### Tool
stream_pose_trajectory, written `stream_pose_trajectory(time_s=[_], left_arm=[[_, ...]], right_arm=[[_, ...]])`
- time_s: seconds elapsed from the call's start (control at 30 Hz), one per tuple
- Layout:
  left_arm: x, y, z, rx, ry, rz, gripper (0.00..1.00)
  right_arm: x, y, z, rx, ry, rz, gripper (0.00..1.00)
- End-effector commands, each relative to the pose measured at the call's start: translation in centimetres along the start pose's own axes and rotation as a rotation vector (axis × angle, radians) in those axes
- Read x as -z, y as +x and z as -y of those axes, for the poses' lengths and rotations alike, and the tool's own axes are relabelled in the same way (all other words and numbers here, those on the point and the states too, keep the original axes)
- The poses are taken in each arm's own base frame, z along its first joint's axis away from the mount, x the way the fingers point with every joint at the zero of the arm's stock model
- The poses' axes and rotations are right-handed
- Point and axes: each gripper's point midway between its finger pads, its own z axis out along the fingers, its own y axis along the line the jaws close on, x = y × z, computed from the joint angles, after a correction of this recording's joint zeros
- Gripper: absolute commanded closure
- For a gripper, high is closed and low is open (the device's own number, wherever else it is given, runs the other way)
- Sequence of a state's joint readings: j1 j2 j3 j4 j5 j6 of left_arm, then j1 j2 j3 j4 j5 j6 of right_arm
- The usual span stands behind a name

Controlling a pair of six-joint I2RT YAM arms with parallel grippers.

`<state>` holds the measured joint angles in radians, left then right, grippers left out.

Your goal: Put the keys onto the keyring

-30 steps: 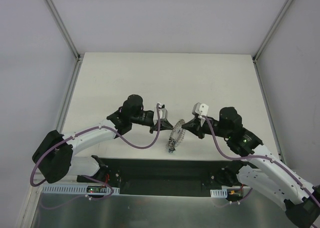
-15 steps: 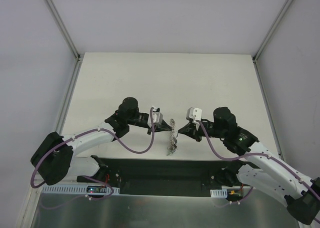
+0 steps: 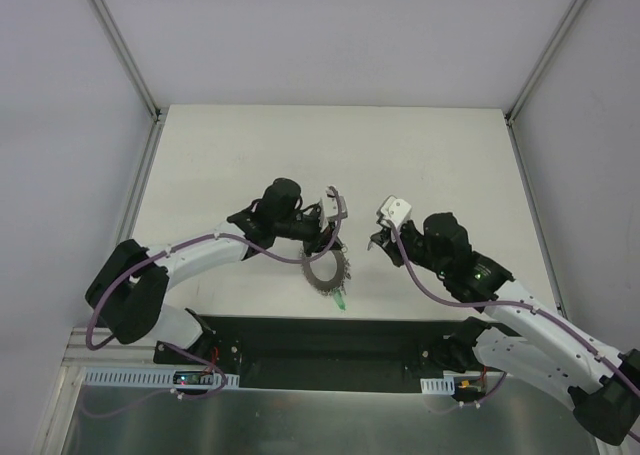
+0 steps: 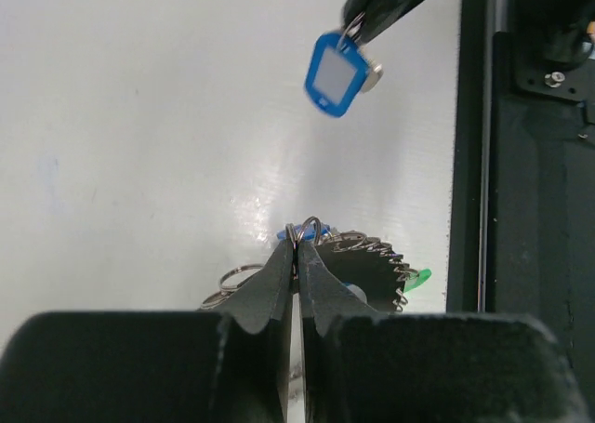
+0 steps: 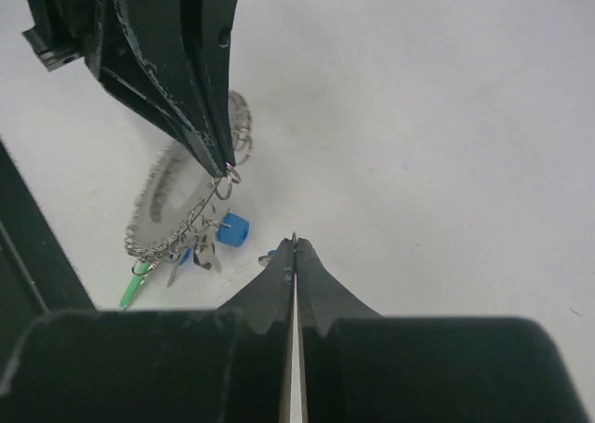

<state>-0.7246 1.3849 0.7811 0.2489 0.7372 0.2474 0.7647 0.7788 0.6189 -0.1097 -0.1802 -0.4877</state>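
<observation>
My left gripper should set the keyring down, as it is pinching neighbouring loops of it together, and take a single loop [image 4: 290, 229] before threading the key on.
The keyring [image 3: 325, 272], a large silvery coiled ring, hangs from my left gripper [image 3: 328, 243], which is shut on a small loop at its top [image 4: 311, 228]. On it hang a green tag [image 3: 342, 300], blue tags [image 5: 234, 230] and small silver keys [image 5: 200, 251]. To the right, my right gripper [image 3: 377, 243] is shut on the thin ring of a blue-tagged key [image 4: 335, 70], held in the air apart from the keyring. In the right wrist view only a sliver of that ring shows at the right gripper's [image 5: 295, 242] tips, and the keyring [image 5: 163, 223] dangles to the left.
The white table [image 3: 400, 155] stretches behind both arms. A black strip [image 3: 320, 340] runs along its near edge, just below the keyring. Grey walls and metal posts [image 3: 125, 65] enclose the sides.
The two grippers, tip to tip at the keyring before, have come apart. The right one drew back to the right with the blue-tagged key. The left wrist turned, so the keyring now shows face-on.
</observation>
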Motion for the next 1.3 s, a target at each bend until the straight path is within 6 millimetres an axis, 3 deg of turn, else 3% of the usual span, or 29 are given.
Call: stream_pose_trajectory(time_s=[0.0,0.03,0.1,0.13,0.2,0.23,0.27,0.37,0.47,0.63,0.77,0.87,1.1,1.13,1.27], left_arm=[[-0.3,3.8,-3.0,0.230,-0.151,-0.200,1.00],[-0.8,2.7,-4.0,0.232,-0.170,-0.199,1.00],[-1.9,5.5,-5.0,0.312,-0.175,-0.315,1.00],[-2.6,4.3,-6.4,0.301,-0.200,-0.314,1.00],[-3.6,6.8,-7.2,0.364,-0.200,-0.403,1.00],[-4.1,6.1,-8.1,0.361,-0.214,-0.402,1.00],[-4.6,7.4,-8.4,0.386,-0.214,-0.437,1.00],[-5.1,8.0,-9.4,0.393,-0.248,-0.466,1.00],[-5.2,8.3,-10.0,0.386,-0.273,-0.476,0.84],[-5.1,6.9,-10.7,0.355,-0.327,-0.451,0.69],[-4.1,4.4,-10.9,0.327,-0.397,-0.363,0.64],[-3.8,3.9,-10.8,0.324,-0.437,-0.325,0.64],[-4.0,5.9,-10.1,0.388,-0.507,-0.335,0.69],[-4.2,4.9,-10.4,0.395,-0.524,-0.278,0.69],[-4.0,5.3,-10.9,0.411,-0.578,-0.214,0.72]], right_arm=[[-0.1,0.2,4.0,-0.072,0.240,-0.023,0.99],[-0.1,0.3,4.5,-0.085,0.268,-0.032,0.99],[-0.1,1.3,5.4,-0.112,0.323,-0.073,0.99],[-0.1,1.7,5.7,-0.122,0.337,-0.093,0.99],[-0.1,2.5,6.1,-0.142,0.369,-0.127,0.99],[0.0,2.9,6.4,-0.151,0.384,-0.137,0.99],[0.0,3.1,6.6,-0.158,0.394,-0.147,0.99],[0.0,3.6,7.2,-0.183,0.419,-0.162,0.99],[-0.2,4.0,7.1,-0.189,0.415,-0.179,0.99],[-0.2,4.0,7.2,-0.189,0.417,-0.185,0.99],[-0.1,4.1,7.2,-0.187,0.417,-0.188,0.99],[-0.2,4.2,7.0,-0.188,0.409,-0.190,0.99],[-0.4,4.3,6.9,-0.190,0.398,-0.198,0.99],[-0.4,4.2,6.9,-0.190,0.400,-0.196,0.99],[-0.5,4.4,6.8,-0.189,0.391,-0.205,0.99]])
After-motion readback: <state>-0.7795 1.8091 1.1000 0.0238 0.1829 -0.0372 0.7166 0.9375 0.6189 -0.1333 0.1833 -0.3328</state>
